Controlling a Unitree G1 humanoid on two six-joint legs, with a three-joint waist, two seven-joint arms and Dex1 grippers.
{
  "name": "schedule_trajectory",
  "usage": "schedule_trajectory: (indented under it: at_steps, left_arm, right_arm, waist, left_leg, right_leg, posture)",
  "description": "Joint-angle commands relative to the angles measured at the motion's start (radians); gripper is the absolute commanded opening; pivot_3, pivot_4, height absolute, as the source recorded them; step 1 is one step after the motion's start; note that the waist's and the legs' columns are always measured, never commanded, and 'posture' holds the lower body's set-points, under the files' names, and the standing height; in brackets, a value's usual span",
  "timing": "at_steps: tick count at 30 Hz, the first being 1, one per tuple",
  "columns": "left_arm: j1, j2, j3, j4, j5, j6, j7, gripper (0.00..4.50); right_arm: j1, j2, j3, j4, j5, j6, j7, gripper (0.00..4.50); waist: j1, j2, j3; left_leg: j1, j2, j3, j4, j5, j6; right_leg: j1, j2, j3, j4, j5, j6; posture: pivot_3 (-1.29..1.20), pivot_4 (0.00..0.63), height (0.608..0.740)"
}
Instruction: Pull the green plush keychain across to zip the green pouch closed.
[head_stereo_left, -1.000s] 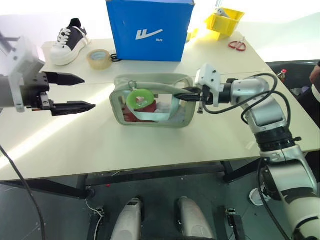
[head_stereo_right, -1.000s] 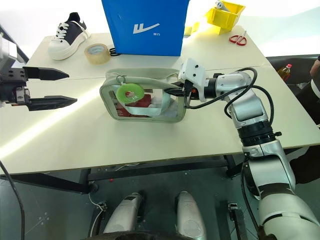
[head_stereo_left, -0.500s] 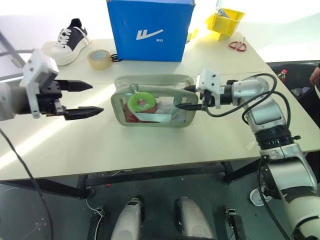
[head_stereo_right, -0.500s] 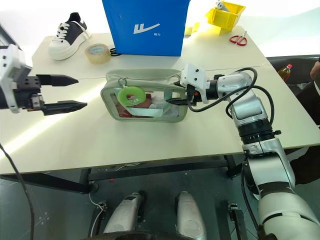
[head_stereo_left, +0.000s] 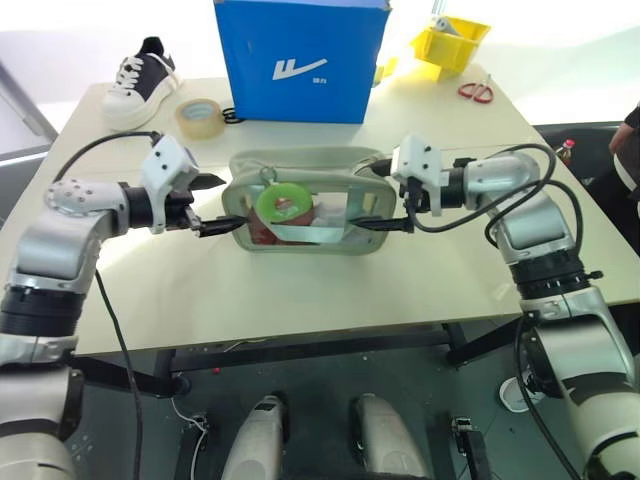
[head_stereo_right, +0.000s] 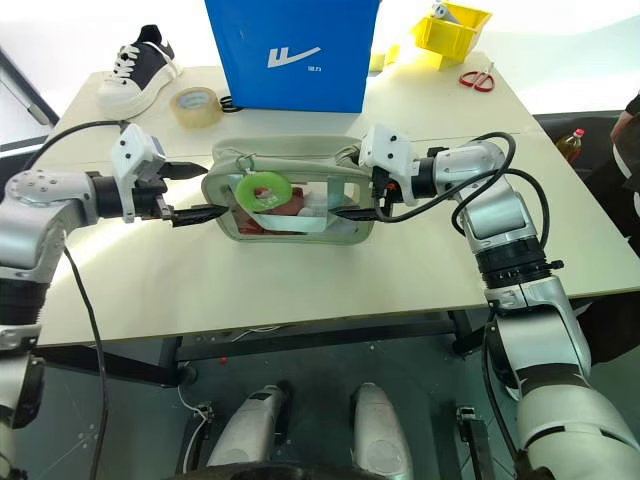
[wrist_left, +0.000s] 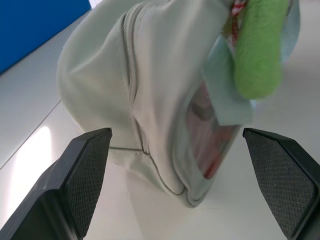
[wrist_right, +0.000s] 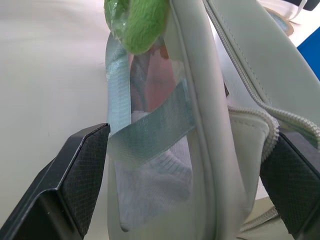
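I can see the keychain hanging down the pouch's clear window, so next I pinch the pouch's front edge (wrist_right: 218, 150) with my right gripper while my left gripper lifts the keychain over that edge.
The green pouch (head_stereo_left: 300, 163) stands upright mid-table, its clear window showing red and light-blue contents. The green plush keychain (head_stereo_left: 281, 203) hangs on its ring against the front of the pouch, near the left end of the zipper. My left gripper (head_stereo_left: 227, 204) is open, and its two fingers straddle the pouch's left end (wrist_left: 150, 100). My right gripper (head_stereo_left: 365, 203) is open as well, with the pouch's right end (wrist_right: 220, 100) between its fingers. Neither gripper holds the keychain (wrist_left: 257, 55).
A blue box (head_stereo_left: 300, 60) stands right behind the pouch. A tape roll (head_stereo_left: 197, 115) and a shoe (head_stereo_left: 135, 70) lie at the back left. A yellow bin (head_stereo_left: 450, 40) and red scissors (head_stereo_left: 474, 90) are at the back right. A person (head_stereo_left: 630, 150) shows at the right edge.
My left gripper has come in from the left and down to the pouch's left end. My right gripper, shut on the pouch's right end a second ago, has opened.
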Motion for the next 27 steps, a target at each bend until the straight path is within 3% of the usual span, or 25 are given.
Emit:
schedule_trajectory:
  at_steps: [1,7,10,16,22,25,27]
  left_arm:
    - [-0.051,-0.025,0.026,0.047,0.022,-0.057,0.008,3.19]
    - [-0.063,-0.046,0.038,0.059,0.027,-0.063,0.003,0.13]
    - [-0.048,-0.029,0.046,0.023,0.007,-0.037,-0.020,0.05]
    - [0.050,0.101,0.099,-0.143,-0.055,0.069,-0.108,0.05]
    - [0.099,0.089,0.097,-0.179,-0.044,0.072,-0.066,0.05]
    - [0.102,0.087,0.090,-0.178,-0.037,0.068,-0.063,0.00]
    - [0.106,0.091,0.093,-0.180,-0.038,0.069,-0.066,0.00]
  right_arm:
    - [-0.009,-0.012,-0.029,-0.046,0.012,0.004,-0.007,4.50]
    - [-0.009,-0.012,-0.029,-0.049,0.012,0.009,-0.012,4.50]
    - [-0.010,-0.010,-0.028,-0.049,0.011,0.009,-0.015,4.50]
    - [-0.003,-0.019,-0.032,-0.060,0.012,0.018,-0.018,4.50]
    - [-0.003,-0.019,-0.024,-0.033,0.007,0.015,-0.017,4.50]
    - [-0.010,-0.015,-0.023,-0.024,0.012,0.022,-0.010,3.70]
    - [-0.013,-0.016,-0.021,-0.023,0.014,0.020,-0.001,2.71]
  waist:
    - [0.001,0.000,0.000]
    - [-0.001,0.000,0.000]
    - [-0.001,0.000,0.000]
    - [-0.010,0.000,0.000]
    - [-0.002,0.000,0.000]
    - [0.001,0.000,0.000]
    - [0.000,0.000,0.000]
  left_leg:
    - [0.000,0.000,0.000,0.000,0.000,0.000]
    - [0.000,0.000,0.000,0.000,0.000,0.000]
    - [0.000,0.000,0.000,0.000,0.000,0.000]
    - [0.000,0.000,0.000,-0.001,0.000,0.000]
    - [0.000,0.000,0.000,-0.001,0.000,0.000]
    - [0.000,0.000,0.000,0.000,0.000,0.000]
    - [0.000,0.000,0.000,0.000,0.000,0.000]
  right_leg:
    - [0.000,0.000,0.000,0.000,0.000,0.000]
    - [0.000,0.000,0.000,0.000,0.000,0.000]
    - [0.000,0.000,0.000,0.000,0.000,0.000]
    - [-0.001,0.000,0.000,0.000,0.000,0.000]
    - [0.000,0.000,0.000,0.000,0.000,0.000]
    - [0.000,0.000,0.000,0.000,0.000,0.000]
    - [0.000,0.000,0.000,0.000,0.000,0.000]
  posture:
    - [0.00,0.150,0.740]
    - [0.00,0.150,0.740]
    - [0.00,0.150,0.740]
    - [0.00,0.150,0.740]
    - [0.00,0.150,0.740]
    - [0.00,0.150,0.740]
    - [0.00,0.150,0.740]
